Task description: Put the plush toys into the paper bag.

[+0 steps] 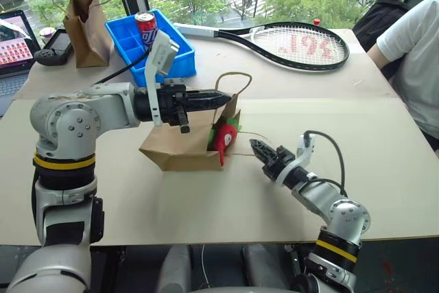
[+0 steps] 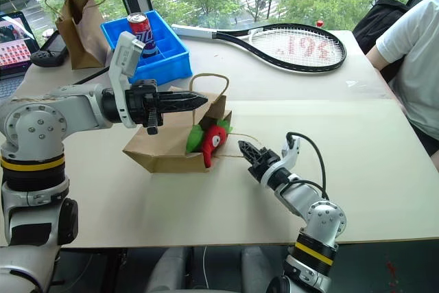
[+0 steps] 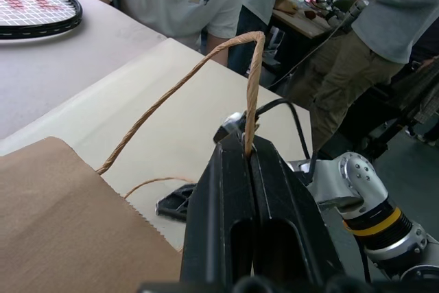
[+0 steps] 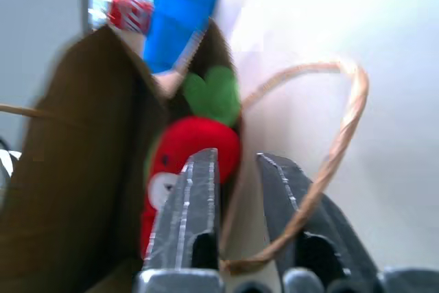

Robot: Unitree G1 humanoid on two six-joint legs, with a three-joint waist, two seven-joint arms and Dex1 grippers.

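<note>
I will use my right gripper to release the paper bag, standing upright on the table with the red chili plush toy [image 1: 228, 145] inside it.
The paper bag [image 1: 178, 147] lies on its side on the table with its mouth toward my right gripper. In the mouth the red chili plush toy [image 1: 223, 139] [image 2: 195, 139] sticks partly out, white face patch and green leaves showing. My left gripper [image 1: 223, 99] hovers over the bag, pointing level, shut on the bag's upper loop handle [image 3: 206, 66]. Just outside the mouth my right gripper [image 1: 255, 145] sits low over the table. The lower loop handle [image 4: 346, 128] passes between its fingers, which are closing on it.
At the back left are a blue bin [image 1: 130, 39] holding a soda can [image 1: 146, 29], a taller, darker paper bag [image 1: 86, 29] and a laptop [image 1: 14, 46]. A tennis racket [image 1: 295, 46] lies at the back. A person in a white shirt [image 1: 418, 60] sits at the right edge.
</note>
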